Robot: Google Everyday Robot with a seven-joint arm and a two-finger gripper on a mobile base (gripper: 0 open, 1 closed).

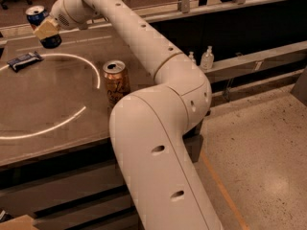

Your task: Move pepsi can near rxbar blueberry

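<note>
I should use my gripper to set the pepsi can down on the table [47,62] next to the rxbar blueberry, by the curved white line.
The pepsi can [39,19] is dark blue with a silver top and is held above the far left of the table. My gripper [46,30] is shut on it, and its tan finger pad [45,28] covers the can's middle. The can is tilted slightly and held just above the tabletop. The rxbar blueberry [25,60] is a flat dark blue bar with white lettering. It lies on the table a short way in front of the can and to its left, apart from it.
A gold-tan can [115,83] with script lettering stands upright mid-table beside a white circle line [72,116]. My white arm [158,143] crosses the table's right side. The brown table's [43,143] front edge is close. A railing and small bottles [207,57] stand to the right.
</note>
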